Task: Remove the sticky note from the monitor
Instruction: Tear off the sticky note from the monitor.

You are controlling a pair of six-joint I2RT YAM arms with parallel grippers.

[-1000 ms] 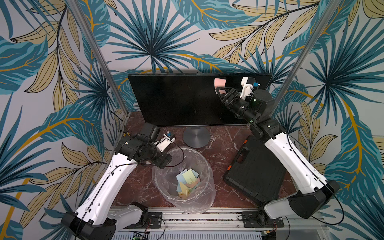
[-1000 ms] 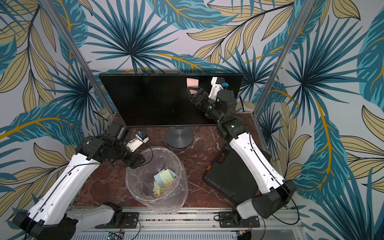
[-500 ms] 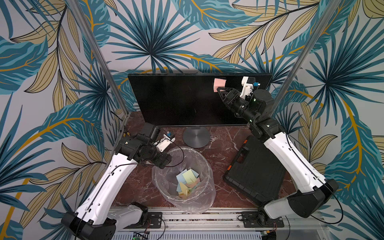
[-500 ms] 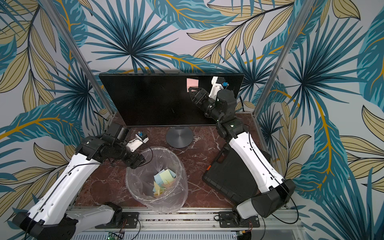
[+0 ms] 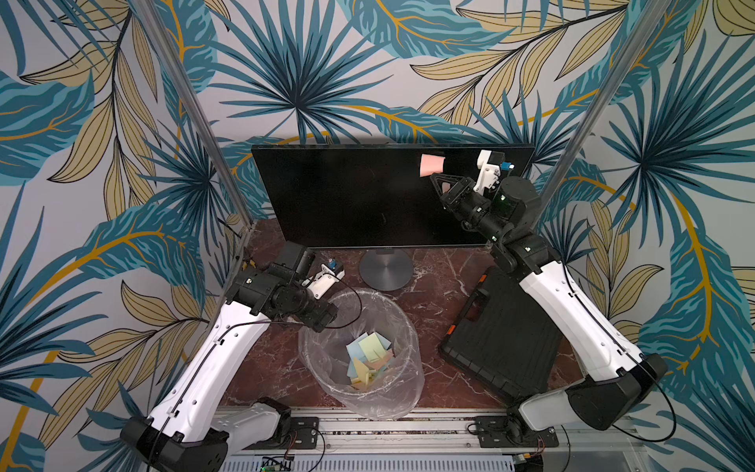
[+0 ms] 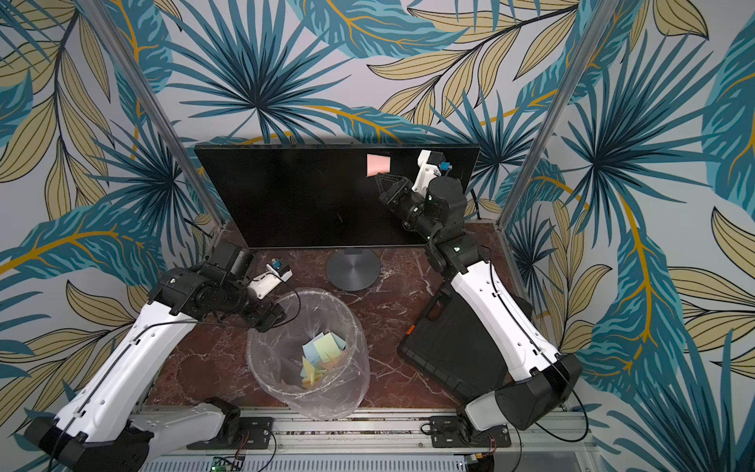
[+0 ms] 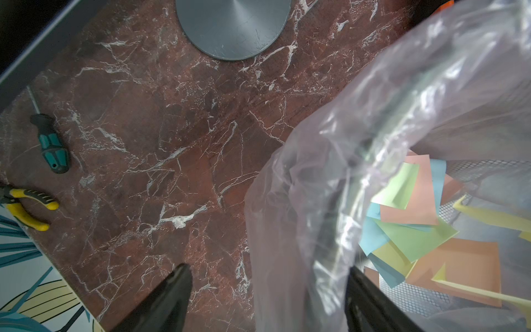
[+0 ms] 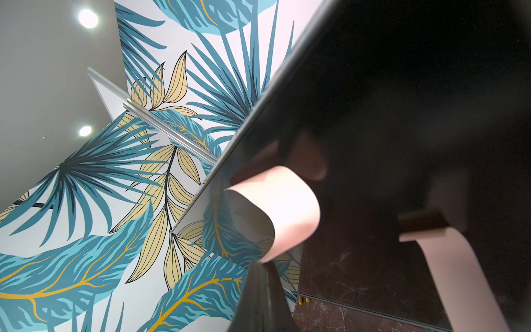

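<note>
Next, I open my right gripper and grip farther up the paper [image 8: 296, 224] before peeling, because its fingers pinch only the bottom corner of the curling pink sticky note.
A pink sticky note [image 5: 432, 164] [image 6: 378, 164] hangs near the upper right of the black monitor [image 5: 347, 196] [image 6: 294, 196]. My right gripper [image 5: 434, 176] [image 6: 378, 176] reaches up to the note's lower edge. In the right wrist view the right gripper [image 8: 263, 266] is shut on the bottom corner of the sticky note [image 8: 281, 201], which curls away from the monitor [image 8: 402, 100]. My left gripper [image 5: 325, 318] [image 7: 268, 270] hangs open over the left rim of the bin. Its jaws straddle the plastic liner without pinching it.
A clear-lined bin [image 5: 408, 327] [image 7: 316, 172] with several coloured notes [image 5: 369, 359] stands at the front centre. A black ribbed case [image 5: 502, 343] lies on the right. The monitor's round grey base [image 5: 386, 269] is behind the bin. A screwdriver [image 7: 51, 143] and yellow pliers [image 7: 28, 207] lie at the left.
My right gripper has closed from open onto the lower edge of the sticky note. The left arm has not moved.
</note>
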